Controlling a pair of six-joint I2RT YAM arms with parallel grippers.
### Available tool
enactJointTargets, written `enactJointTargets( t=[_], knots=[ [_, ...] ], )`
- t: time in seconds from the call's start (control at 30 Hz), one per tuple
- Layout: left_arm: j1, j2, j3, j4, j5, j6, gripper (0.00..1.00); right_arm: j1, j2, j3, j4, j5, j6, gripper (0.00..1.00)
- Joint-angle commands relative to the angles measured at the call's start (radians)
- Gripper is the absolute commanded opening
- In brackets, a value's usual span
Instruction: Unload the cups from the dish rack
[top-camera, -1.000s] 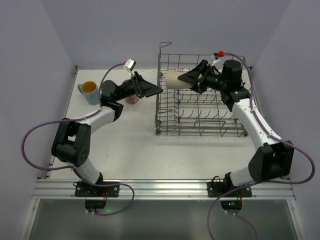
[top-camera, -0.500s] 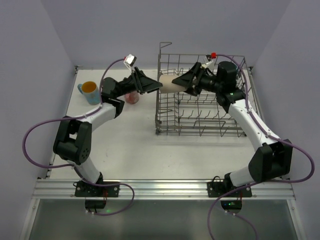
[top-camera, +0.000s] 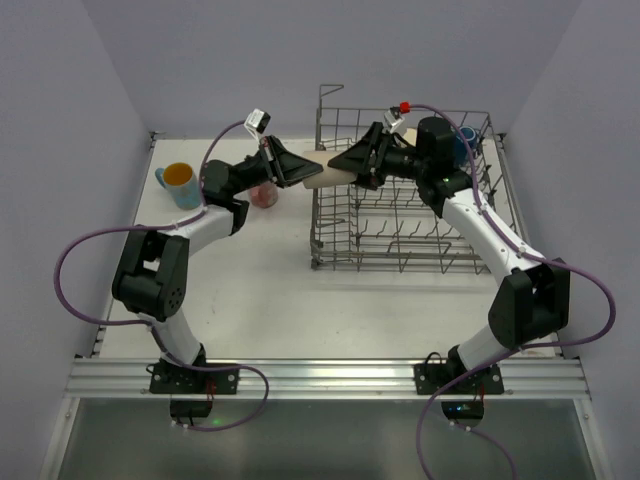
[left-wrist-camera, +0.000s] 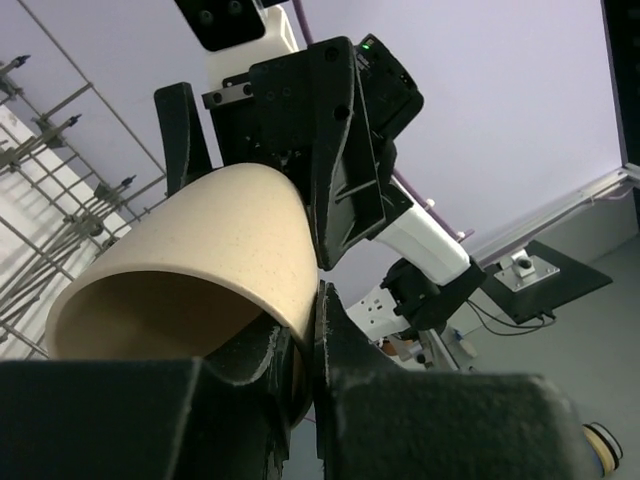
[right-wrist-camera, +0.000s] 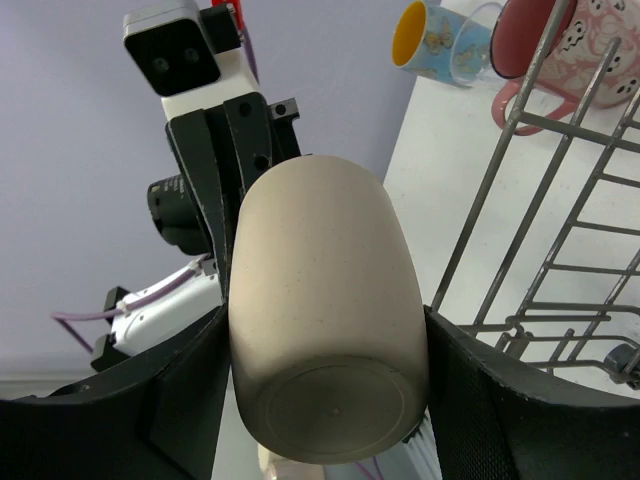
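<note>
Next, my left gripper lets go of the beige cup on the table (top-camera: 217, 237) in front of the light blue mug and the pink-red cup. The beige cup is still held by both my grippers above the dish rack's edge.
A beige cup (top-camera: 328, 177) (right-wrist-camera: 320, 290) (left-wrist-camera: 200, 250) hangs on its side in the air at the left edge of the dish rack (top-camera: 400, 250) (right-wrist-camera: 545, 215), held between both arms. My left gripper (top-camera: 312, 176) (left-wrist-camera: 308, 330) is shut on its rim, one finger inside the mouth and one outside. My right gripper (top-camera: 342, 166) (right-wrist-camera: 325, 335) flanks the cup's base, with both fingers against its sides. A dark blue mug (top-camera: 463, 146) stays in the rack's far right corner.
On the table left of the rack stand a light blue mug with orange inside (top-camera: 178, 183) (right-wrist-camera: 430, 40) and a pink-red cup (top-camera: 264, 196) (right-wrist-camera: 545, 40), with a clear glass (right-wrist-camera: 480, 45) between them. The rack's tall left wire wall stands beneath the held cup.
The right arm carried the beige cup leftward past the rack's edge. The left gripper rose to meet it and closed on the rim.
</note>
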Motion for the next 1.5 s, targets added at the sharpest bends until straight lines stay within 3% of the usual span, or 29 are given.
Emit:
enactJointTargets(
  t=[0.0, 0.03, 0.1, 0.17, 0.2, 0.23, 0.3, 0.43, 0.57, 0.73, 0.97, 1.17, 1.33, 1.47],
  knots=[
    [0.062, -0.094, -0.040, 0.025, 0.016, 0.045, 0.00, 0.013, 0.003, 0.082, -0.152, 0.086, -0.104, 0.64],
    [0.083, -0.116, -0.067, -0.014, 0.016, 0.073, 0.00, 0.013, -0.001, 0.098, -0.194, 0.122, -0.131, 0.84],
    [0.143, -0.186, -0.090, -0.157, 0.022, 0.169, 0.00, 0.010, -0.006, 0.136, -0.298, 0.250, -0.196, 0.97],
    [0.189, -0.241, -0.077, -0.360, 0.022, 0.287, 0.00, 0.003, -0.009, 0.168, -0.349, 0.364, -0.240, 0.99],
    [0.197, -0.272, -0.049, -0.504, 0.005, 0.496, 0.00, -0.003, -0.012, 0.178, -0.390, 0.399, -0.253, 0.99],
    [0.201, -0.322, -0.008, -0.883, -0.029, 0.621, 0.00, -0.006, -0.012, 0.187, -0.413, 0.435, -0.265, 0.99],
    [0.194, -0.369, 0.155, -1.383, -0.255, 0.938, 0.00, -0.011, -0.004, 0.230, -0.485, 0.540, -0.300, 0.99],
    [0.186, -0.397, 0.273, -1.719, -0.528, 1.115, 0.00, -0.029, 0.023, 0.293, -0.556, 0.606, -0.331, 0.99],
    [0.172, -0.410, 0.281, -1.869, -0.842, 1.204, 0.00, -0.048, 0.042, 0.328, -0.571, 0.594, -0.340, 0.99],
    [0.102, -0.369, 0.289, -1.999, -1.119, 1.296, 0.00, -0.056, 0.082, 0.404, -0.639, 0.652, -0.382, 0.99],
    [0.100, -0.315, 0.246, -2.024, -1.202, 1.308, 0.00, -0.102, 0.105, 0.457, -0.683, 0.649, -0.408, 0.99],
    [0.108, -0.225, 0.203, -2.015, -1.172, 1.316, 0.00, -0.160, 0.215, 0.569, -0.748, 0.629, -0.490, 0.99],
    [0.109, -0.147, 0.198, -1.988, -1.146, 1.313, 0.00, -0.160, 0.381, 0.755, -0.820, 0.767, -0.602, 0.99],
    [0.120, -0.105, 0.227, -1.991, -1.166, 1.320, 0.00, -0.161, 0.476, 0.811, -0.797, 0.815, -0.681, 0.99]
  ],
)
